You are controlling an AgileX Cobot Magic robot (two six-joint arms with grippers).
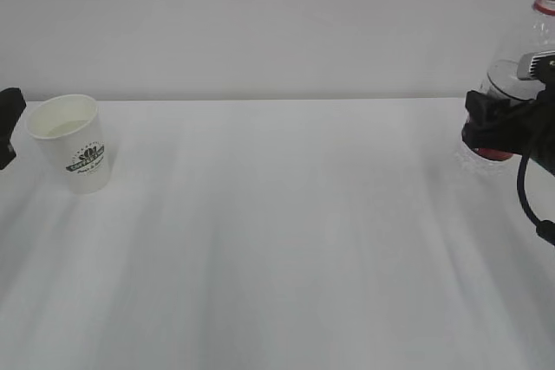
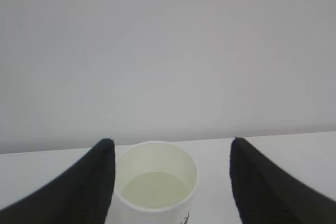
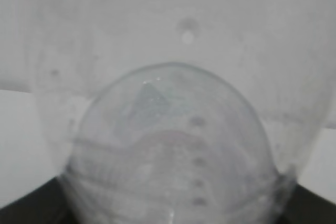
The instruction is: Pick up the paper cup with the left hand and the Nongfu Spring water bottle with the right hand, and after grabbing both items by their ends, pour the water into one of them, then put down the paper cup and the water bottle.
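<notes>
The water bottle will go down upright from my right gripper onto the white table (image 1: 450, 179) near the back wall, slightly toward the paper cup.
The paper cup (image 1: 74, 143) stands upright on the table (image 1: 277, 231) at the far left, white with a dark logo. Water (image 2: 155, 190) lies in its bottom. My left gripper (image 2: 171, 140) is open, its black fingers (image 2: 79, 182) on either side of the cup (image 2: 157, 153); the left one is close to the wall, the right one apart. In the exterior view only its tip (image 1: 9, 127) shows at the frame's edge. The Nongfu Spring water bottle (image 1: 520, 58) is upright at the far right, my right gripper (image 1: 499, 123) shut round its lower part. The bottle (image 3: 173, 145) fills the right wrist view.
A plain pale wall (image 1: 277, 23) runs behind the white table. A black cable (image 1: 529, 197) hangs from the right arm at the right edge. Nothing else stands on the table between cup and bottle.
</notes>
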